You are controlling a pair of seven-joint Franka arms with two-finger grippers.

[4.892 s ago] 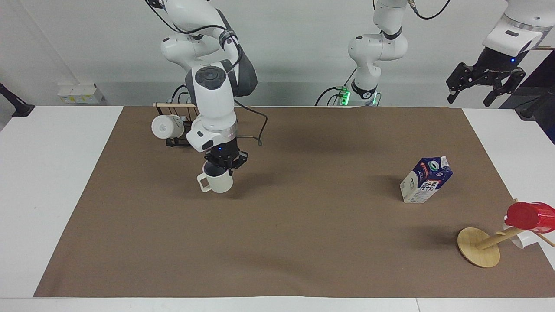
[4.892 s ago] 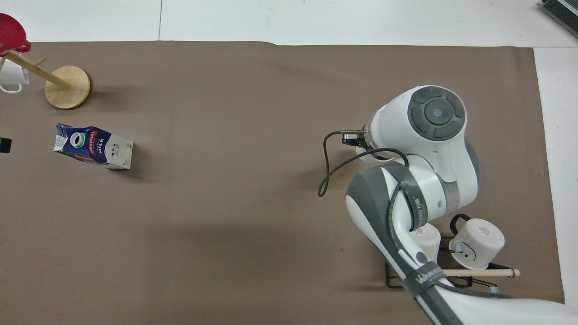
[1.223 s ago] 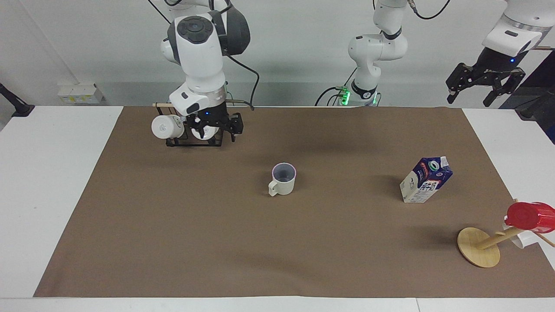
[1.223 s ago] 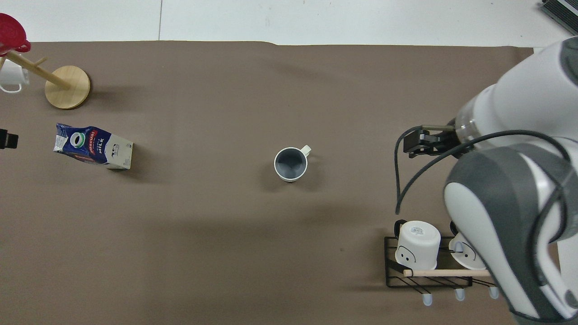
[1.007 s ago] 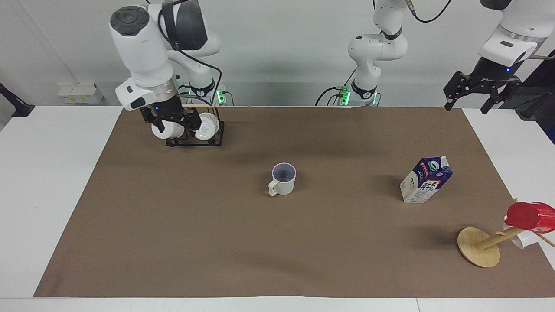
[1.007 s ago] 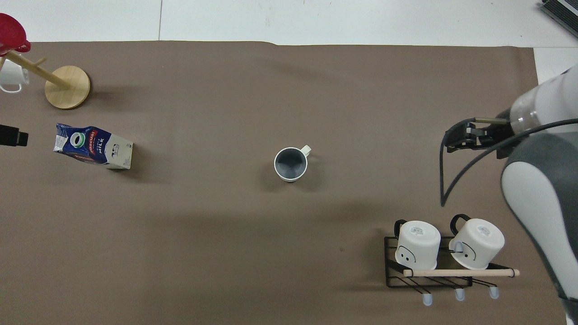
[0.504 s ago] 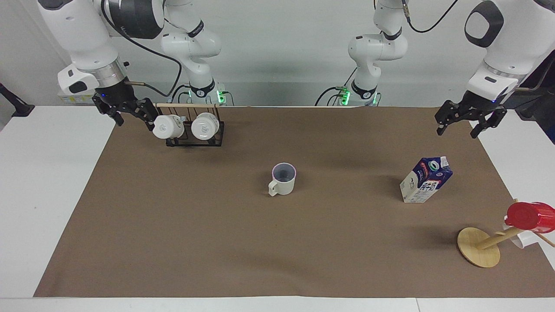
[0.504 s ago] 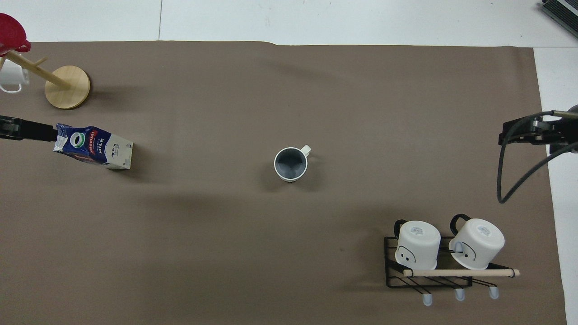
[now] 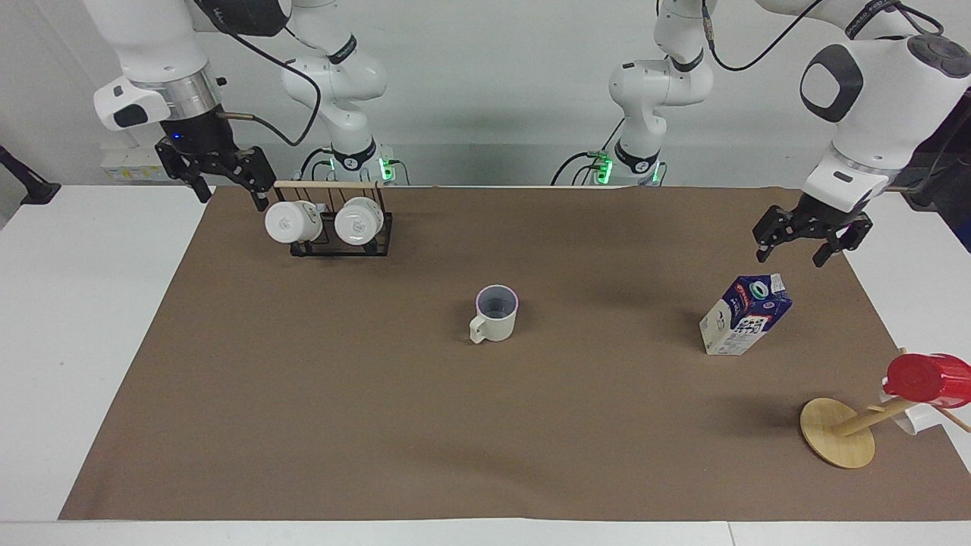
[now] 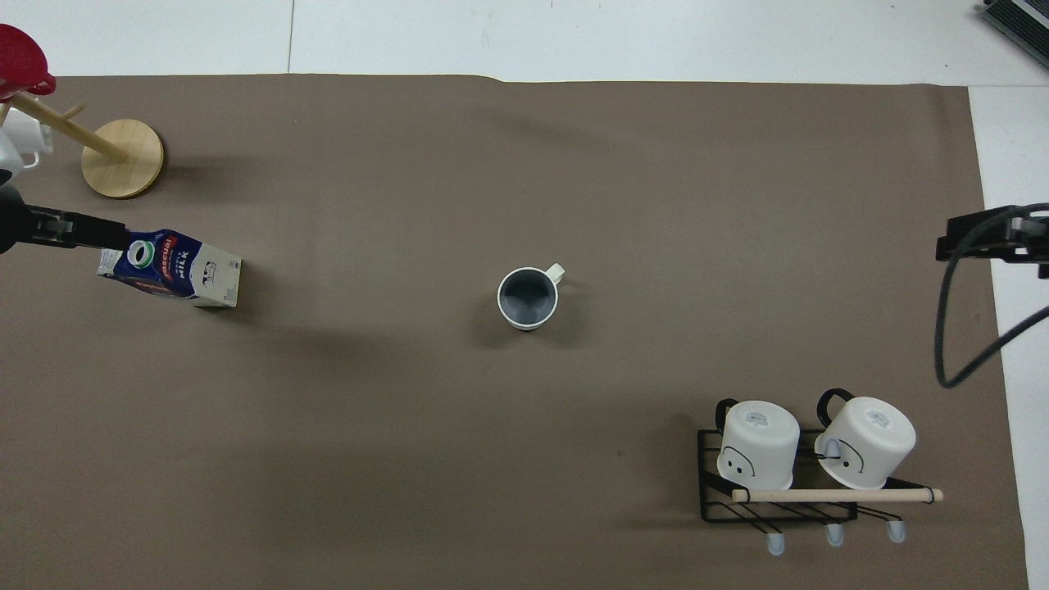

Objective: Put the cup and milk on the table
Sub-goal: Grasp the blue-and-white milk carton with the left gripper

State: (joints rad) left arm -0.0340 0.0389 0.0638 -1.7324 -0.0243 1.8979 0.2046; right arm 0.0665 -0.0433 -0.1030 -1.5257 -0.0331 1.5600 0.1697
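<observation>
My left gripper should grip the blue upper part of the milk (image 10: 170,256), just under its cap, leaving the white bottom part free.
The cream cup (image 9: 497,315) (image 10: 528,297) stands upright and alone in the middle of the brown mat (image 9: 364,425) on the white table (image 9: 68,341), handle toward the right arm's end. The blue-and-white milk (image 9: 745,315) (image 10: 170,266) stands on the mat toward the left arm's end, its top leaning. My left gripper (image 9: 790,256) (image 10: 90,232) hangs open just above the milk's top, holding nothing. My right gripper (image 9: 231,193) (image 10: 983,233) is open and empty, raised over the mat's edge at the right arm's end, beside the mug rack.
A black wire rack (image 9: 334,244) (image 10: 778,512) with two white mugs stands near the robots at the right arm's end. An upright wooden mug tree (image 9: 838,432) (image 10: 123,158) carrying a red cup (image 9: 927,377) (image 10: 20,65) sits farther from the robots than the milk.
The right gripper has let go of the cup and drawn back to the mat's edge by the rack. The left gripper has come down toward the milk's top.
</observation>
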